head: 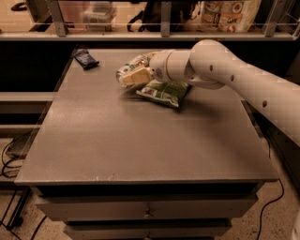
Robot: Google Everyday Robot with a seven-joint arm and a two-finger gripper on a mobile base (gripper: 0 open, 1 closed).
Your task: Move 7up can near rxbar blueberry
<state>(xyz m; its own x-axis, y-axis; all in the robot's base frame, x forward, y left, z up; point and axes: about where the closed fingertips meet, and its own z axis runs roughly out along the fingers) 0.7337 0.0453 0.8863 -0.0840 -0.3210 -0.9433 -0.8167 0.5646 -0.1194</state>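
The robot's gripper will release the 7up can, still above the table's far middle, on the table (109, 68) beside the rxbar blueberry, toward the snack bag.
My gripper (130, 75) is over the far middle of the table, shut on the 7up can (126, 69). The can is silver-white with green and lies tilted between the fingers, held a little above the tabletop. The rxbar blueberry (86, 58) is a small dark blue wrapper lying flat at the table's far left corner, well to the left of the can. My white arm (220, 70) reaches in from the right.
A green-white snack bag (165, 92) lies flat on the grey table (140, 140) just right of and below the gripper. A railing and shelf with packages (225, 14) run behind the table. Drawers are at the front.
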